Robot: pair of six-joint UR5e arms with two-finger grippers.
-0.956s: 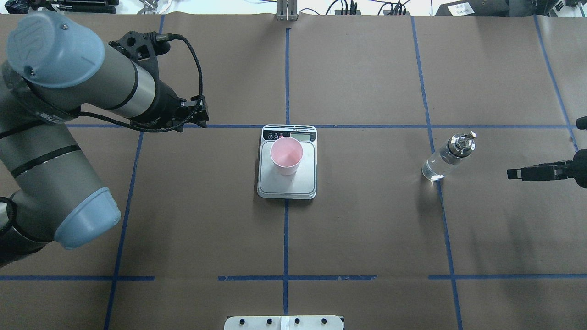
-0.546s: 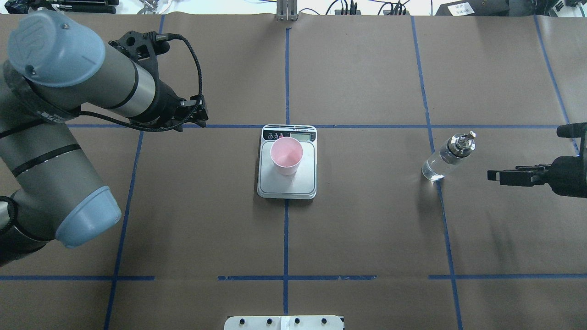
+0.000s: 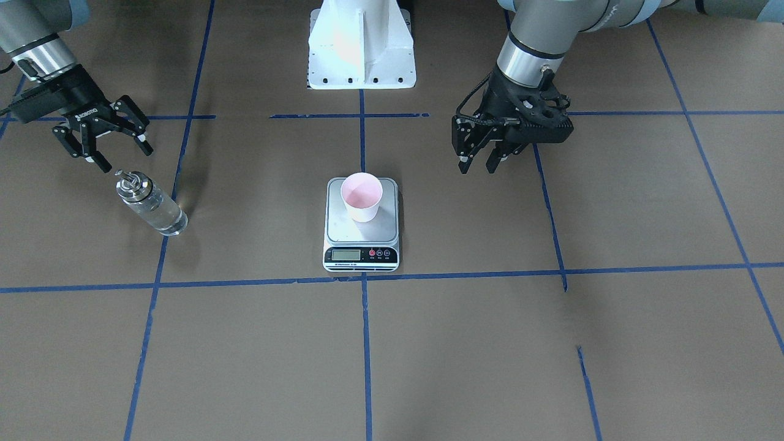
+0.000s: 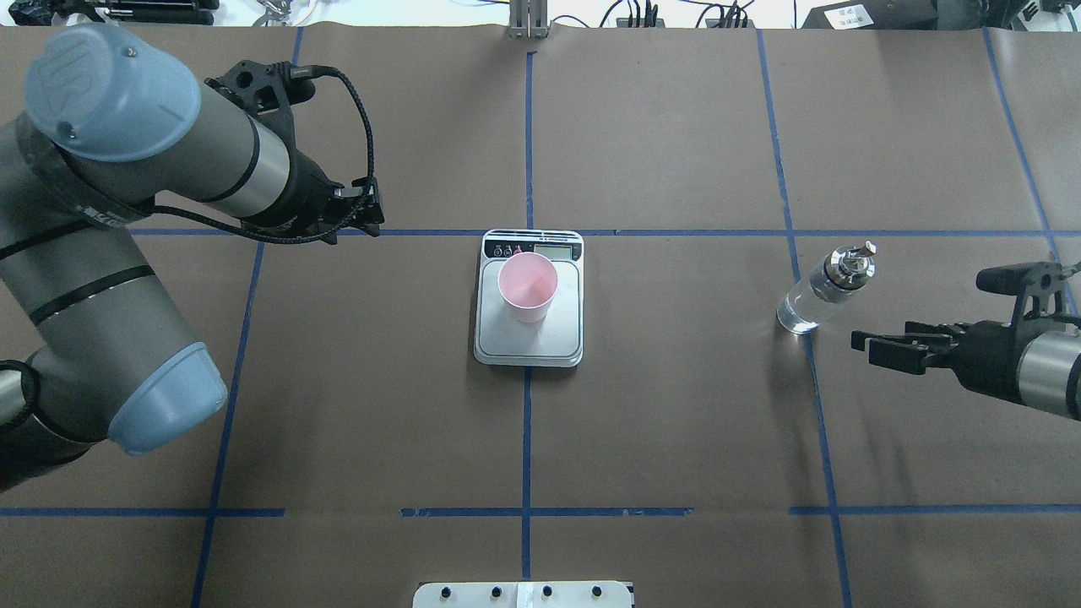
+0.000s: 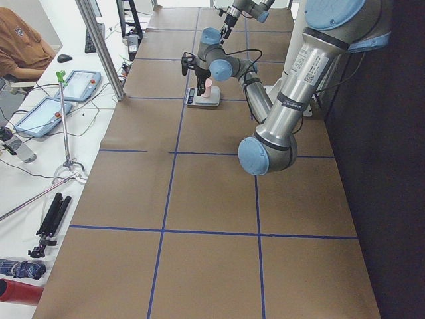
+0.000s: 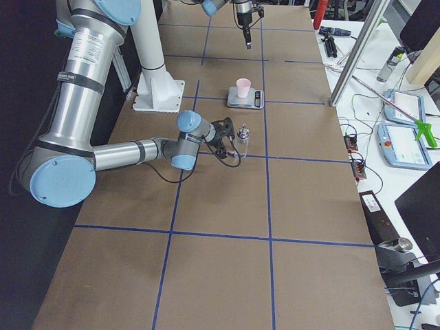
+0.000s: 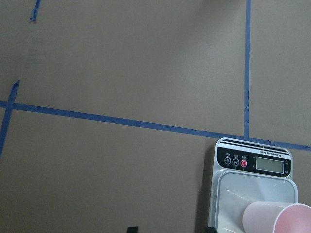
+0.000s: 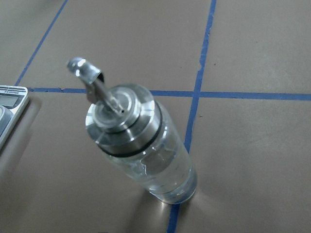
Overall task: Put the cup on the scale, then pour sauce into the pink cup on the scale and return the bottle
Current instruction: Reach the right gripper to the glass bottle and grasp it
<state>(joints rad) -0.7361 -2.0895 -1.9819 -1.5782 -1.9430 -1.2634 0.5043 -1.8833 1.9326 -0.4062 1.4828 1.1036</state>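
Note:
My right gripper is due next at the middle of the bottle's glass body [image 3: 157, 210] [image 8: 163, 165], below the metal cap. It should close there on the bottle.
The pink cup [image 4: 528, 285] stands upright on the scale's silver platform [image 4: 528, 339], at the table's middle; both show in the front view, cup [image 3: 361, 196] on scale [image 3: 361, 231]. The glass bottle [image 4: 823, 291] with metal cap and spout stands on the table to the right, holding clear liquid. My right gripper [image 3: 125, 158] is open and empty, just short of the bottle [image 3: 150, 202], which fills the right wrist view [image 8: 141, 145]. My left gripper [image 3: 476, 168] is open and empty, above the table left of the scale. The left wrist view shows the cup [image 7: 277, 218] low at the right.
The white robot base plate [image 3: 361, 55] sits at the table's robot-side edge. Blue tape lines [image 4: 527, 439] cross the brown table. Past the table's far edge, tablets and cables lie on a white desk [image 6: 402, 137]. A person [image 5: 20, 46] sits beyond it.
My right arm has moved in from the right edge toward the bottle, its gripper now close to it. The left arm, cup, scale and bottle have not visibly moved.

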